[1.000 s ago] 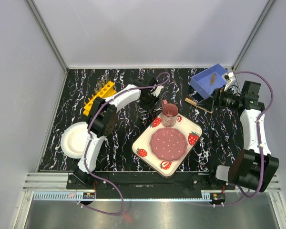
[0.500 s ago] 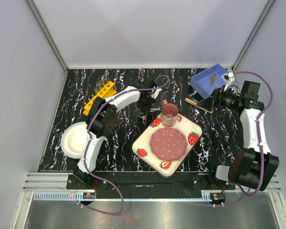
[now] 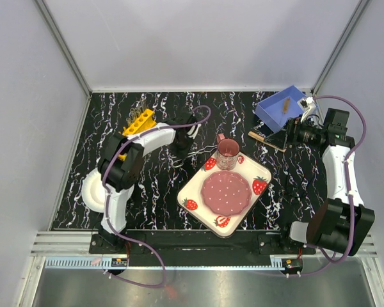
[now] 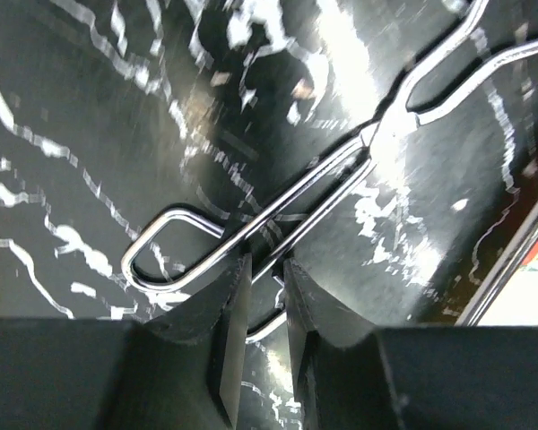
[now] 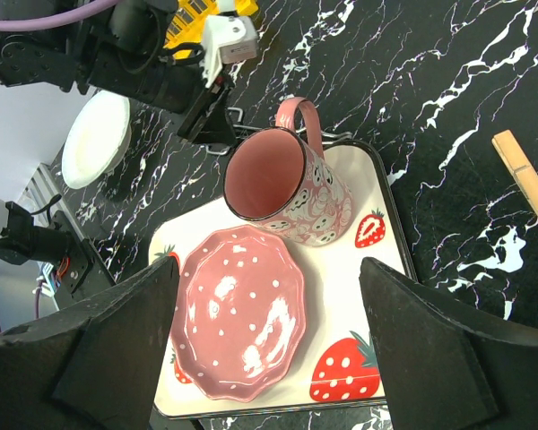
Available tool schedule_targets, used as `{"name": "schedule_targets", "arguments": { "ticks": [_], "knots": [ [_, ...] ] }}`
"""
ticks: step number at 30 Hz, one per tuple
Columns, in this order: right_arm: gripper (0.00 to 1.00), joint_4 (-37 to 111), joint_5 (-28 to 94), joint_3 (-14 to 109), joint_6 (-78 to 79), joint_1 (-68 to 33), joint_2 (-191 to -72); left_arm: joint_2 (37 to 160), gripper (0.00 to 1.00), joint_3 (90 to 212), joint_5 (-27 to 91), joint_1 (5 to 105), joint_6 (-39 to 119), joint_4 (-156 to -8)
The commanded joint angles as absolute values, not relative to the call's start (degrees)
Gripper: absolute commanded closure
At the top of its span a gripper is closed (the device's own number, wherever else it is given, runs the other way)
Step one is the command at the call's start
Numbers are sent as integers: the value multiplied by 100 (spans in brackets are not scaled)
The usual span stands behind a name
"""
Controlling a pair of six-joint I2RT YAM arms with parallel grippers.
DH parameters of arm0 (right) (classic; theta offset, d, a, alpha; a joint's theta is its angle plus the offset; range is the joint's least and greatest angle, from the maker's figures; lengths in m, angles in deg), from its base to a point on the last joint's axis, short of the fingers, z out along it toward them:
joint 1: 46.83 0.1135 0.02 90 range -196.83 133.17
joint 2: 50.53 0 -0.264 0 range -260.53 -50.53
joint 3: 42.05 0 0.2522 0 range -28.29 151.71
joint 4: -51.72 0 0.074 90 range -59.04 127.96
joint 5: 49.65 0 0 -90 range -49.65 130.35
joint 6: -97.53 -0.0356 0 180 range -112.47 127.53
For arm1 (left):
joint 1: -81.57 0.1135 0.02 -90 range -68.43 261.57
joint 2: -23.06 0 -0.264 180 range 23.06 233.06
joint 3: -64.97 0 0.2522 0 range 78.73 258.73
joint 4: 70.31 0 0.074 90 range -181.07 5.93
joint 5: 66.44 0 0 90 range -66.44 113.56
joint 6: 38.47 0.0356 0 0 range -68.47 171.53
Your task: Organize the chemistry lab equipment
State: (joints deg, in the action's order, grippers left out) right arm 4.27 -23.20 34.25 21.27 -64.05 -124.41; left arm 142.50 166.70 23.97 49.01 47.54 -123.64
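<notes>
The tongs slant toward the pink mug while my left gripper pinches their handle wire, so I need to hold them nearer the pivot [image 4: 386,134] and turn them clear.
The small metal loop-handled tongs [image 4: 323,184] lie on the black marbled table, just left of the pink mug in the top view [image 3: 192,153]. My left gripper [image 4: 267,269] is low over them, its fingers [image 4: 229,305] closed on one handle wire. The yellow rack [image 3: 132,128] with thin clear tubes [image 3: 141,115] stands at the back left. A wooden clamp and stick [image 3: 267,141] lies beside my right gripper [image 3: 287,134]; the stick also shows in the right wrist view [image 5: 529,184]. My right gripper [image 5: 267,269] is wide open and empty.
A strawberry-print tray [image 3: 259,167] holds a pink mug [image 3: 228,152] and a pink dotted dish [image 3: 225,192]. A round white plate [image 3: 95,188] sits at the left. A blue bin [image 3: 280,107] with a brown item stands at the back right.
My left gripper has moved left, away from the mug, and the tongs have shifted left with it. The right arm has not moved.
</notes>
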Motion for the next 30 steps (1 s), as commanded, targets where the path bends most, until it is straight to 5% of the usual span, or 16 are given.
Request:
{"name": "schedule_targets", "arguments": {
  "ticks": [1,19,25,30],
  "knots": [
    [13,500,-2355,3428,2212,-6388,-12427,13724,73,15927,2128,5045,4178,-12275],
    [13,377,-2372,3463,2318,-6388,-12479,12397,71,15011,2321,5344,3281,-12081],
    [13,360,-2390,3472,2335,-6388,-12488,11939,59,14992,2998,5309,3605,-11738],
    [13,351,-2381,3472,2344,-6388,-12488,12131,39,15352,3156,5195,4088,-11738]
  ]
}}
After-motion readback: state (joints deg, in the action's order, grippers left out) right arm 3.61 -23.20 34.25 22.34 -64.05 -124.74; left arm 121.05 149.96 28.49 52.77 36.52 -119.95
